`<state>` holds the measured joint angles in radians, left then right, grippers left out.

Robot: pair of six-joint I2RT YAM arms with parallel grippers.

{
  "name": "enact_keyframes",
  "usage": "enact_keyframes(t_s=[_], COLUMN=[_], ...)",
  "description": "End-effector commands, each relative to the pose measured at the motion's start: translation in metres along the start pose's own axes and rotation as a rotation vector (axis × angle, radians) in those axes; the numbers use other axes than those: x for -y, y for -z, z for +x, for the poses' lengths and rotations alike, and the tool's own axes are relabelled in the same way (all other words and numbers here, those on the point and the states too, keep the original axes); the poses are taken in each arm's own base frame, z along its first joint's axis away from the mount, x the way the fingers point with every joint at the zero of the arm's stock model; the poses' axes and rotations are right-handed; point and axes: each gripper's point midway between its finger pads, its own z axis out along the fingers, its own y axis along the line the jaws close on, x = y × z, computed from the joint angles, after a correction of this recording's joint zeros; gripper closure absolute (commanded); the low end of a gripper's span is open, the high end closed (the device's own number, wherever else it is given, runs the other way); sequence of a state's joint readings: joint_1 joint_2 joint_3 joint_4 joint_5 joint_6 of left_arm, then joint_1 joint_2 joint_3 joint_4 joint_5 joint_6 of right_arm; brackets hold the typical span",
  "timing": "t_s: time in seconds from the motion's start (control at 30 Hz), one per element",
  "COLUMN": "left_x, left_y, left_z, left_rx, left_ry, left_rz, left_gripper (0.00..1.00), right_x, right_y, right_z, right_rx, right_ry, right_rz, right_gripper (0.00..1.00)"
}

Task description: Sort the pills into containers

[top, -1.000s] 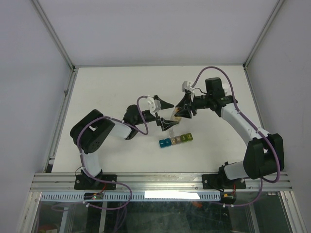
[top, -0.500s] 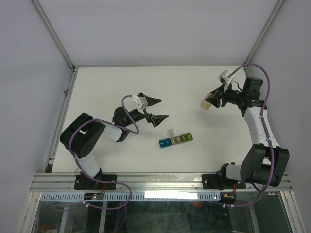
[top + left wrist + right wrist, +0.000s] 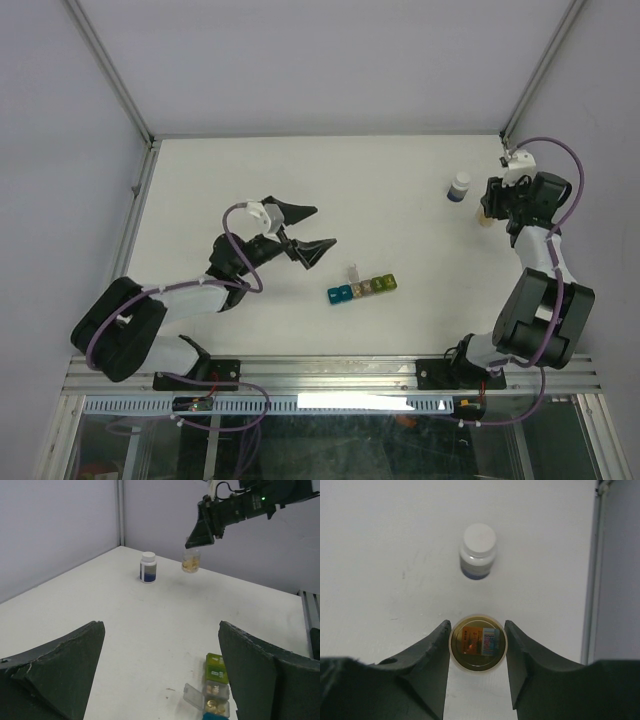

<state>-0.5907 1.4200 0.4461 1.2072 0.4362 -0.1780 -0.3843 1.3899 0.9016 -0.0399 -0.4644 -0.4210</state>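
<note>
My right gripper is going to set the orange-tinted bottle down on the bare table [image 3: 311,196], just beyond the far finger of my left gripper. The bottle is now held upright close to the table.
The containers [image 3: 362,287], a strip of six joined cells, lie mid-table, and one clear cell's lid [image 3: 353,272] stands open. In the left wrist view the strip [image 3: 216,672] shows tiny orange-tan pills [image 3: 214,706] in two clear cells. My left gripper [image 3: 322,226] is open and empty, left of the strip and above the table [image 3: 161,625]. My right gripper [image 3: 487,213] is at the far right, shut on the small round orange-tinted bottle [image 3: 478,642]. It holds the bottle upright close to the table [image 3: 190,562].
A white-capped dark bottle [image 3: 459,187] stands just left of the right gripper, and shows beyond the held bottle in the right wrist view [image 3: 478,551]. The table's right frame rail [image 3: 592,580] is close beside the right gripper.
My right arm has swung from over the strip to the far right, carrying the orange-tinted bottle. My left gripper has drawn back to the left, away from the strip.
</note>
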Motion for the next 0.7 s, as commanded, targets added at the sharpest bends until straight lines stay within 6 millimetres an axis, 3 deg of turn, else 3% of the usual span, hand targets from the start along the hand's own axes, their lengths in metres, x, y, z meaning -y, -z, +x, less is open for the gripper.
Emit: enact_keyframes(t_s=[0.0, 0.17, 0.3, 0.5, 0.57, 0.67], left_x=[0.016, 0.047, 0.064, 0.078, 0.081, 0.085], left_y=[0.006, 0.021, 0.03, 0.037, 0.039, 0.042], left_z=[0.011, 0.027, 0.033, 0.049, 0.054, 0.058], left_rx=[-0.107, -0.16, -0.171, -0.223, -0.233, -0.243], left_ry=[-0.105, -0.154, -0.178, -0.189, -0.185, -0.167], left_rz=[-0.055, 0.021, 0.067, 0.093, 0.098, 0.101], left_gripper=[0.01, 0.02, 0.03, 0.04, 0.05, 0.06], right_x=[0.043, 0.054, 0.057, 0.059, 0.05, 0.015], right_y=[-0.008, -0.023, -0.024, -0.024, -0.024, -0.019], right_z=[-0.007, 0.018, 0.024, 0.028, 0.026, 0.012], right_rx=[0.046, -0.019, -0.031, -0.036, -0.025, 0.021], right_ry=[-0.044, -0.075, -0.089, -0.091, -0.093, -0.085], right_rz=[0.199, 0.238, 0.235, 0.223, 0.169, -0.028], right_gripper=[0.99, 0.98, 0.92, 0.91, 0.91, 0.92])
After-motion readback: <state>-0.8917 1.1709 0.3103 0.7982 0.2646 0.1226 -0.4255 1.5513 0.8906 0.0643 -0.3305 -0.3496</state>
